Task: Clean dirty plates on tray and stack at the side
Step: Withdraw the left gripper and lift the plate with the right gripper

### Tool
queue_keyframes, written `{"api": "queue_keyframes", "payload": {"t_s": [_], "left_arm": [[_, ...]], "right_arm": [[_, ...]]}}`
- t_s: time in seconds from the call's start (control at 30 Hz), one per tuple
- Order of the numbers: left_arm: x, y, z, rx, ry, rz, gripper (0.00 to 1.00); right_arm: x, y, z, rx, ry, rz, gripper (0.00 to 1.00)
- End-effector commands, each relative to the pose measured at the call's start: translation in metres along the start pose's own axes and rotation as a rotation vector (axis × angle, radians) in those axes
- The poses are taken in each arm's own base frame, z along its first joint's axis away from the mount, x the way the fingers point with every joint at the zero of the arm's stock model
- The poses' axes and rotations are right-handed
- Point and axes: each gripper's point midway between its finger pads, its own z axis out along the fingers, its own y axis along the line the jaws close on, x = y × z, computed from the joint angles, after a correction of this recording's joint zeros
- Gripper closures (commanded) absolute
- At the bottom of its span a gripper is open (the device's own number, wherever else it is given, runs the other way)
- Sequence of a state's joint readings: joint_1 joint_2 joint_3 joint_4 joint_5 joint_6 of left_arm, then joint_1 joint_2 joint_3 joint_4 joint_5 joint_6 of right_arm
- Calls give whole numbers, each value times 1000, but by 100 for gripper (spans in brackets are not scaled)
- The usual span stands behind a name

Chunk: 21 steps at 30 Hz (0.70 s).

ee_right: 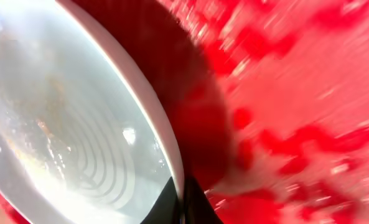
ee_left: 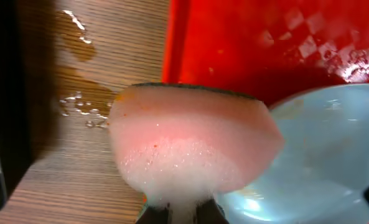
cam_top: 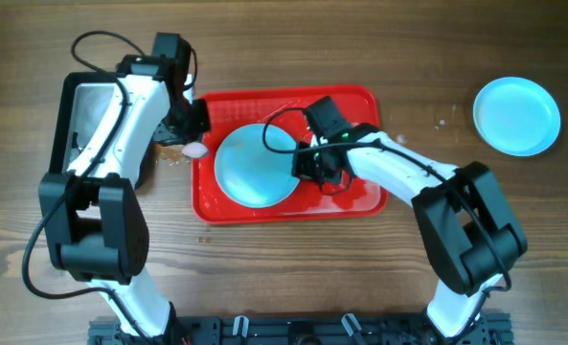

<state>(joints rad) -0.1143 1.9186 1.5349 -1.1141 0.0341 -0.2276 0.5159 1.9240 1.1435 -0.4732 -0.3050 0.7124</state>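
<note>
Next, my right gripper releases the pale turquoise plate on top of the other plate (cam_top: 512, 117) that lies on the wood.
A pale turquoise plate (cam_top: 255, 165) is tilted over the red tray (cam_top: 360, 196), its right rim pinched in my right gripper (cam_top: 307, 165). In the right wrist view the plate (ee_right: 66, 118) shows brownish smears and its rim sits between the jaws (ee_right: 183, 202). My left gripper (cam_top: 190, 144) is shut on a soapy pink sponge (cam_top: 195, 150) at the tray's left edge. In the left wrist view the sponge (ee_left: 193, 140) hangs over the wood beside the plate (ee_left: 321, 155) and the tray (ee_left: 234, 43). A second plate (cam_top: 516, 116) lies on the table at the far right.
A black-rimmed metal tin (cam_top: 82, 115) stands at the left, under the left arm. Water drops lie on the wood beside it (ee_left: 78, 102). Bare wood lies between the tray and the far-right plate.
</note>
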Motion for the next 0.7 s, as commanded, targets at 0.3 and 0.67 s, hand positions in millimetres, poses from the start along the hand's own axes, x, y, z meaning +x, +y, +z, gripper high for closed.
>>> {"api": "queue_keyframes", "payload": {"t_s": [0.3, 0.67], "left_arm": [[-16, 0, -11, 12, -72, -28, 96], [-22, -2, -12, 21, -97, -49, 96]], "right_arm": [[-89, -74, -240, 888, -777, -333, 96], [-84, -6, -240, 1363, -587, -1080, 96]]}}
